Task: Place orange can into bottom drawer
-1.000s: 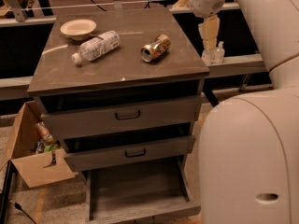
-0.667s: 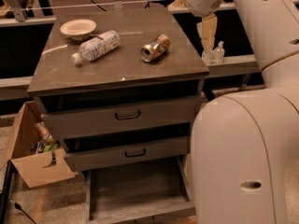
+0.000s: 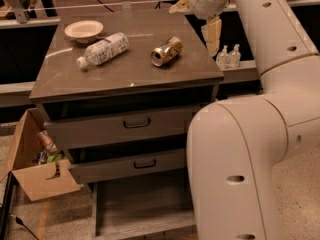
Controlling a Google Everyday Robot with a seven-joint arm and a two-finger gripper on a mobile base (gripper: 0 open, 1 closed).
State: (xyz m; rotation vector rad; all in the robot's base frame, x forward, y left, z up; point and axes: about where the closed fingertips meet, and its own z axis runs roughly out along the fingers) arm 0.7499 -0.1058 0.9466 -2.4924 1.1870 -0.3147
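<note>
The robot's gripper needs to next go to the orange can's body (image 3: 171, 49), behind its silver end, and close there.
The orange can (image 3: 167, 51) lies on its side on the cabinet top (image 3: 125, 74), right of the middle, with its silver end facing front-left. My gripper (image 3: 197, 21) hangs over the cabinet's back right corner, above and to the right of the can and not touching it. It is open and empty, with one beige finger (image 3: 212, 34) pointing down. The bottom drawer (image 3: 140, 209) is pulled out at the foot of the cabinet and shows its bare plank floor. My white arm covers the drawer's right part.
A clear plastic water bottle (image 3: 102, 49) lies left of the can, and a shallow bowl (image 3: 83, 31) stands behind it. The two upper drawers (image 3: 135, 126) are slightly ajar. An open cardboard box (image 3: 37, 159) sits on the floor at left. Small bottles (image 3: 228, 56) stand on a ledge at right.
My gripper and arm have shifted a little to the left, closer to the can. The can, the bottle and the drawers have not moved.
</note>
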